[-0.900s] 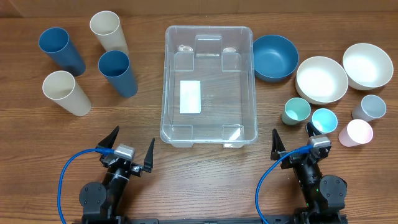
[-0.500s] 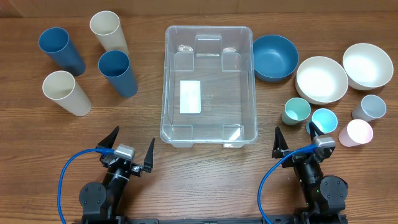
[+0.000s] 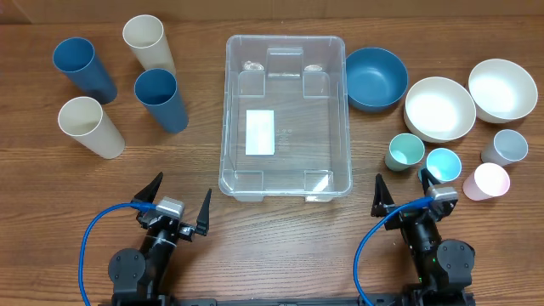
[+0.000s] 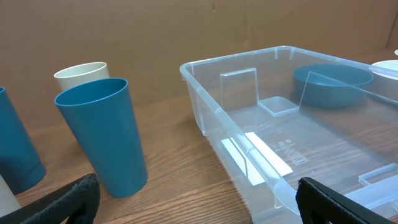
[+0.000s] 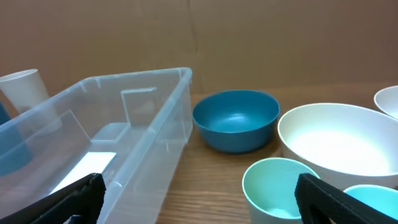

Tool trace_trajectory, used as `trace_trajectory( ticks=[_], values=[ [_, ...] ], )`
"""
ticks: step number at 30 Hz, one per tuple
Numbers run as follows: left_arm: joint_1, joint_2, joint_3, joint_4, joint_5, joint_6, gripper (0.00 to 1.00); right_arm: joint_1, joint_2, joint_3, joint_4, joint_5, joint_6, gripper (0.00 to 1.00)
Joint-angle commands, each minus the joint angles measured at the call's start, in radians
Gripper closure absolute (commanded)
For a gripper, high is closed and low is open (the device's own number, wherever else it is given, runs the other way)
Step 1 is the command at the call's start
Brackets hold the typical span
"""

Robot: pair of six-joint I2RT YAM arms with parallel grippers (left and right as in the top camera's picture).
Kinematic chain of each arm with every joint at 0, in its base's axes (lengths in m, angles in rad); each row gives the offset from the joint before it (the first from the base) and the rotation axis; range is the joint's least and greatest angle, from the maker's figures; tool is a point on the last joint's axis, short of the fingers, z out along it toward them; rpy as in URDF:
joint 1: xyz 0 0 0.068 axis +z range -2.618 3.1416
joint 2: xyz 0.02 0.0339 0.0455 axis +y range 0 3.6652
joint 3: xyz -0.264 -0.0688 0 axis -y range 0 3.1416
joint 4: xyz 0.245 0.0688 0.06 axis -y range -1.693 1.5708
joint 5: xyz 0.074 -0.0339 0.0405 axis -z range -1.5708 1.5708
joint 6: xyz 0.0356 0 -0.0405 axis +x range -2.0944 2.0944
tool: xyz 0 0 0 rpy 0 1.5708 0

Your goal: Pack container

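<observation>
The robot's right gripper will next go to the blue bowl and close on its rim (image 3: pixel 398 99) (image 5: pixel 268 126) beside the nearer white bowl.
The clear plastic container (image 3: pixel 289 166) stands empty at the table's middle, with a white label (image 3: pixel 260 133) on its bottom. It also shows in the left wrist view (image 4: pixel 261 155) and the right wrist view (image 5: pixel 124 118). My left gripper (image 3: pixel 181 190) is open and empty at the front left, near the container's front left corner; its view (image 4: pixel 199 208) shows bare wood between the fingers. My right gripper (image 3: pixel 400 182) is open and empty at the front right, just before a teal cup (image 3: pixel 405 152), which also shows in its own view (image 5: pixel 280 186).
Tall cups stand at the left: two blue (image 3: pixel 83 68) (image 3: pixel 161 99) and two cream (image 3: pixel 148 42) (image 3: pixel 89 127). At the right are a blue bowl (image 3: pixel 376 78), two white bowls (image 3: pixel 439 108) (image 3: pixel 502 89), and small light-blue (image 3: pixel 443 163), grey (image 3: pixel 509 146) and pink (image 3: pixel 487 181) cups.
My right gripper has shifted very slightly to the right. Nothing else has moved.
</observation>
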Motion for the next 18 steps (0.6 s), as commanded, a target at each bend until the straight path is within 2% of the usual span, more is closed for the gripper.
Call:
trace_trajectory(
  ticks=[1,5,9,13,18],
  values=[
    [0.008,-0.011,-0.003,0.000,0.014,0.008,0.00,0.003,0.020,0.113,-0.021,0.008,0.007,0.00],
    [0.008,-0.011,-0.003,0.000,0.014,0.008,0.00,0.003,0.173,0.250,-0.056,0.007,0.007,0.00],
    [0.008,-0.011,-0.003,0.000,0.014,0.008,0.00,0.003,0.404,0.479,-0.134,-0.065,0.007,0.00],
    [0.008,-0.011,-0.003,0.000,0.014,0.008,0.00,0.003,0.624,0.776,-0.328,-0.144,0.006,0.00],
    [0.008,-0.011,-0.003,0.000,0.014,0.008,0.00,0.003,0.976,1.166,-0.705,-0.150,-0.002,0.00]
  ],
)
